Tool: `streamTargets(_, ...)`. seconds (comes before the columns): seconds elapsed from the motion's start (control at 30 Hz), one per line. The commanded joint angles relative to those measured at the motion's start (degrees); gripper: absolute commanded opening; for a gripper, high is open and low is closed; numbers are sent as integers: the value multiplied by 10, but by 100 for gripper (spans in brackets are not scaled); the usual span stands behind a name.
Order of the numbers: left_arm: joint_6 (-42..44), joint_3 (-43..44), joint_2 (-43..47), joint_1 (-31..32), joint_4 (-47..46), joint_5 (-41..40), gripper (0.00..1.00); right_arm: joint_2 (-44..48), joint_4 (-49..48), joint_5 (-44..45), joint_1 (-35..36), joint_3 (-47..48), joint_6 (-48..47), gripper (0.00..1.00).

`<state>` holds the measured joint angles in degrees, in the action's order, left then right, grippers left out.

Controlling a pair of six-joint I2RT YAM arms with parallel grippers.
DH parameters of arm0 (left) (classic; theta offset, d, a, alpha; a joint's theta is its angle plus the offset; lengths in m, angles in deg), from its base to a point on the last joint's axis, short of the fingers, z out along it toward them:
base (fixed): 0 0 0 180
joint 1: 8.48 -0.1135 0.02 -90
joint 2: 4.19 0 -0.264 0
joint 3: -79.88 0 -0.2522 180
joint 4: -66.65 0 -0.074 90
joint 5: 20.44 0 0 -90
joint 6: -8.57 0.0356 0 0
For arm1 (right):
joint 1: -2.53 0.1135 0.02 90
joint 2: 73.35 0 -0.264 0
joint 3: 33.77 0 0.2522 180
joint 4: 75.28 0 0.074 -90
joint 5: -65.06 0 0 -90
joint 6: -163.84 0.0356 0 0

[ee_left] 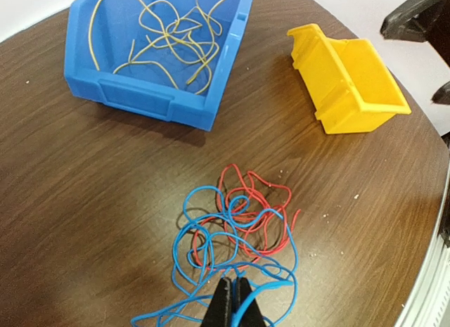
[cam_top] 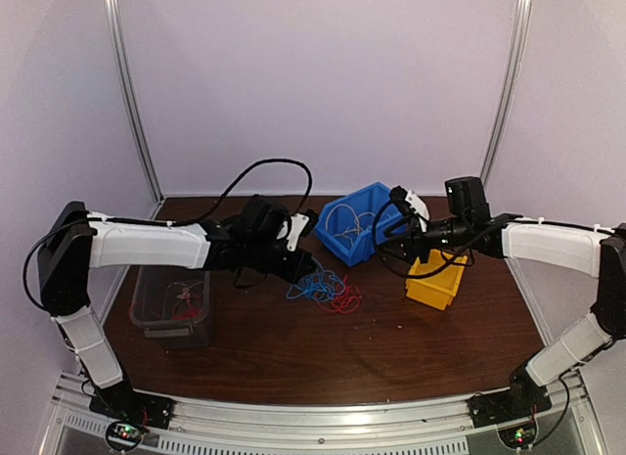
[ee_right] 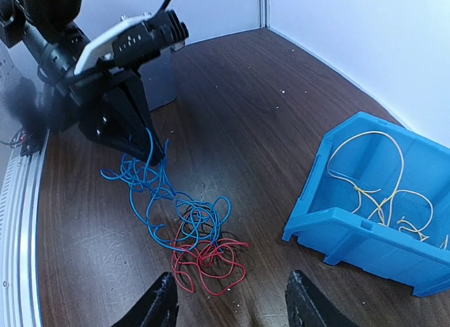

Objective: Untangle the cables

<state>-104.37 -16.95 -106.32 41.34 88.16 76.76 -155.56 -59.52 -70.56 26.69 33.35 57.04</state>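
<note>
The robot's right gripper should next close on the red cables' outer loop (cam_top: 357, 297) (ee_right: 242, 272), on the side that is away from the blue cables.
A tangle of blue cables (ee_left: 211, 235) and red cables (ee_left: 256, 204) lies on the brown table; it also shows in the top view (cam_top: 323, 291) and in the right wrist view (ee_right: 190, 221). My left gripper (ee_left: 235, 299) is shut on a blue cable at the near edge of the tangle, its fingers (ee_right: 144, 140) pinching blue strands. My right gripper (ee_right: 232, 306) is open and empty, hovering well above the table near the blue and yellow bins. Yellow cables (ee_left: 165, 35) lie in the blue bin (ee_left: 151, 98).
A yellow bin (ee_left: 351, 84) stands upright on the table to the right of the blue bin (cam_top: 357, 225). A grey bin (cam_top: 171, 303) holding a few red strands stands at the left under my left arm. White walls enclose the table.
</note>
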Motion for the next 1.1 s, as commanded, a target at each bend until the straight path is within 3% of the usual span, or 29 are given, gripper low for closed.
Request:
streamTargets(0.0,-1,-51,52,3,9,-25,0,-26,13,12,26,6,-28,54)
streamTargets(0.07,-7,-73,77,3,13,-28,0,-40,22,19,41,10,-40,54)
streamTargets(0.1,-9,-87,92,3,13,-28,6,-47,28,22,49,12,-50,54)
streamTargets(0.2,-16,-97,112,3,31,-56,37,-78,57,45,75,23,-85,54)
streamTargets(0.33,-9,-92,109,1,-1,-91,57,-113,95,46,88,37,-119,57)
streamTargets(0.5,-24,-36,20,-3,-33,-34,58,-142,153,40,109,46,-189,59)
streamTargets(0.63,-55,-46,-14,-13,-103,10,54,-147,163,51,117,39,-224,56)
streamTargets(0.87,-63,-43,-59,-13,-142,73,52,-175,150,150,151,52,-223,45)
streamTargets(1.07,-61,-36,-86,-13,-144,87,49,-189,132,191,165,57,-214,43)
